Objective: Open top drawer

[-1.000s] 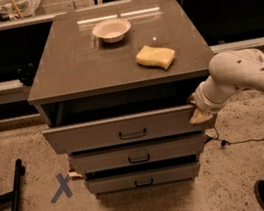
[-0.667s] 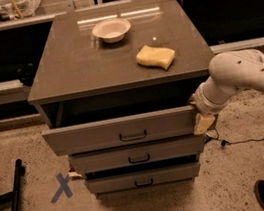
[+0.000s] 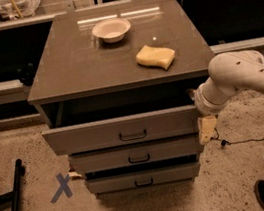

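Note:
I need to close my gripper on the front's top edge (image 3: 186, 107) and pull farther, because the top drawer is only partly out and my open gripper hangs over the end of its front.
The top drawer (image 3: 123, 130) of the grey-brown cabinet is pulled out toward me, with a dark gap behind its flat front. A small black handle (image 3: 133, 136) sits at its centre. My gripper (image 3: 206, 129) hangs from the white arm (image 3: 239, 78) just off the right end of the drawer front, pointing down.
Two shorter drawers (image 3: 138, 154) sit below, also a little way out. On the cabinet top (image 3: 74, 67) are a white bowl (image 3: 111, 30) and a yellow sponge (image 3: 155, 56). A blue X (image 3: 61, 186) marks the floor at left, by a black bar (image 3: 15, 199). A cable (image 3: 250, 140) lies at right.
The gripper has opened wider at the drawer's right end. The drawer stands as it did.

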Tool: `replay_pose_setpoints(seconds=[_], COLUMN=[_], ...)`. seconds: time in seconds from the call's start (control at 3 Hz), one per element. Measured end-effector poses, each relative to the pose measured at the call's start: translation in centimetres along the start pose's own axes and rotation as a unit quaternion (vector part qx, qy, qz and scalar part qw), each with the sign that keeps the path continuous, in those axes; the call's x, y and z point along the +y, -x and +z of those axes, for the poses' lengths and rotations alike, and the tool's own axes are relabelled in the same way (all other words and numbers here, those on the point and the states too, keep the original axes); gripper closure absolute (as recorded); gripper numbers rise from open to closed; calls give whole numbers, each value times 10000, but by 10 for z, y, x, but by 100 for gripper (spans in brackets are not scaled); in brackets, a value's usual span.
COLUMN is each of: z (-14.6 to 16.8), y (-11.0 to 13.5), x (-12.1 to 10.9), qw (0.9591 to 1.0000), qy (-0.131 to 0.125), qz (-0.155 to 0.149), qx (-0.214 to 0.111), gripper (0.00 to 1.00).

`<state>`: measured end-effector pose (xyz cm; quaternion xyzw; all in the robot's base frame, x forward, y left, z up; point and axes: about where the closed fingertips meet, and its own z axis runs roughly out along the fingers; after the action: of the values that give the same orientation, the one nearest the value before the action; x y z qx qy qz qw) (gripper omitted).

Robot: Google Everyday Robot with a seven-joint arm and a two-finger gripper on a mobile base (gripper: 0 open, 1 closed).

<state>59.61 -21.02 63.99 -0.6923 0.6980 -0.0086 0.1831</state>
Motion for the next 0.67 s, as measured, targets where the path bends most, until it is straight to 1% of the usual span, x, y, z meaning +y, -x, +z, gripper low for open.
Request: replay_pose_setpoints(seconds=[0.33,0.67], z=[1,-3], y=[6,12], x=[10,23], qw=[9997,9990], qy=[196,372], qz=[-132,-197], qx=[63,152], gripper=[0,19])
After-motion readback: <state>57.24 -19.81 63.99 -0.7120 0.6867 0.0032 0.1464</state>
